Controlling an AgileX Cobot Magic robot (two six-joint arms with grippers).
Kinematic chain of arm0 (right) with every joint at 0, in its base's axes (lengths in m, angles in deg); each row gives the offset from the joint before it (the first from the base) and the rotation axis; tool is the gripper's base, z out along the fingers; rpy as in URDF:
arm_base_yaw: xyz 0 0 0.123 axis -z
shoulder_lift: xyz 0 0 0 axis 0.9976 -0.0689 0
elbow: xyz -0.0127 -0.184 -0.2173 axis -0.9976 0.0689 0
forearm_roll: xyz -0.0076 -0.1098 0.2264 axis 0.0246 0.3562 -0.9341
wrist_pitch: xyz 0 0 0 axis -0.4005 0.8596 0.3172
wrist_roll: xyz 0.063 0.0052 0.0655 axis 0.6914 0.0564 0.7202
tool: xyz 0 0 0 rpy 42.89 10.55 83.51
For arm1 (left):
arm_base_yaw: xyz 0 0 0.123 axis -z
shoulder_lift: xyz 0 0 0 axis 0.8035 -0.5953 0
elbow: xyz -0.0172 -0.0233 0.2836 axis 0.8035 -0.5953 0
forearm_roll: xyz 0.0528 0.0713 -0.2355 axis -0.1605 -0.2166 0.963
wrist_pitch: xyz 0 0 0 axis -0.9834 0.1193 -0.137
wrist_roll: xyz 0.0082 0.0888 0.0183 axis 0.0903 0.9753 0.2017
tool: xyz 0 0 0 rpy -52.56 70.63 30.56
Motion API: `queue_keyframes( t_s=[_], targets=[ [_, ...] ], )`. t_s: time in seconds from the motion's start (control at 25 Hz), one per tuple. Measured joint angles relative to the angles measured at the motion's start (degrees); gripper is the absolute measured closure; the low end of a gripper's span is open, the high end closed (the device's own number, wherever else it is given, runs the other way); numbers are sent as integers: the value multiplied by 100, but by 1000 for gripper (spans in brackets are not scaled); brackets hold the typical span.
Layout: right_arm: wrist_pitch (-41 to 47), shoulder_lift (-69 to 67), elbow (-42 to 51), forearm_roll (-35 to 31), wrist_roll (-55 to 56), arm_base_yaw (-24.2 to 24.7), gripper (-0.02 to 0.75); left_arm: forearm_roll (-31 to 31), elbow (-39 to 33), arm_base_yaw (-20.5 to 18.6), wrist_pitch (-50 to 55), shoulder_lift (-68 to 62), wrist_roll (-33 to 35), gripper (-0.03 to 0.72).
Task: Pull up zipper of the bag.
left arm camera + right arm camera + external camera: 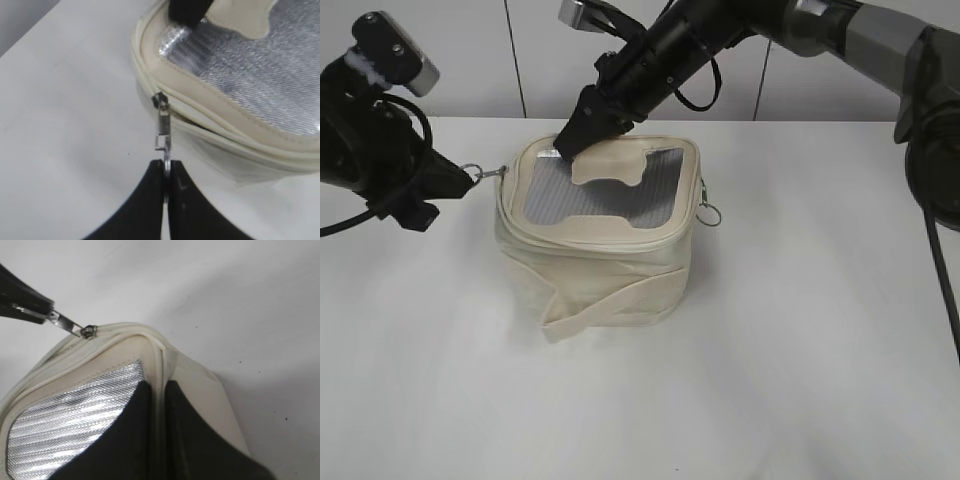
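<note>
My left gripper is going to the bag's front. It will let go of the silver ring pull there, between the lid edge and cream strap (pixel 591 284).
The cream boxy bag (pixel 610 270) stands mid-table, its grey mesh window (pixel 600 190) facing up. The cream zipper track (pixel 200 107) runs round the lid edge. My left gripper (pixel 166 172) is shut on the silver ring pull (pixel 163 132) at the bag's left corner; the pull is stretched out taut, as the exterior view (pixel 485 175) also shows. My right gripper (pixel 157 390) is shut on the lid's back edge (pixel 161 360), pinching the rim, at the bag's far left corner (pixel 575 140). A second ring pull (pixel 709 213) hangs loose on the bag's right side.
The cream strap (pixel 610 305) wraps the bag's front and trails to the lower left. White table (pixel 800 380) all round, with a wall behind. Both arms crowd the bag's back left corner.
</note>
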Motion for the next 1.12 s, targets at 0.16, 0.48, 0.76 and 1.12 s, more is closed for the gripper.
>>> queue_keyframes(
  t_s=[0.16,0.48,0.76,1.12],
  targets=[
    [-12,0,0,-6,134,0,685,-82,-186,0,672,289,-282,697],
    [-41,0,0,-6,443,0,685,-169,-496,276,1859,311,-670,697],
    [-12,0,0,-17,463,0,686,526,-496,1878,635,267,-706,697],
    [3,12,0,-55,678,102,587,571,-523,2203,535,264,-1558,564]
  ],
)
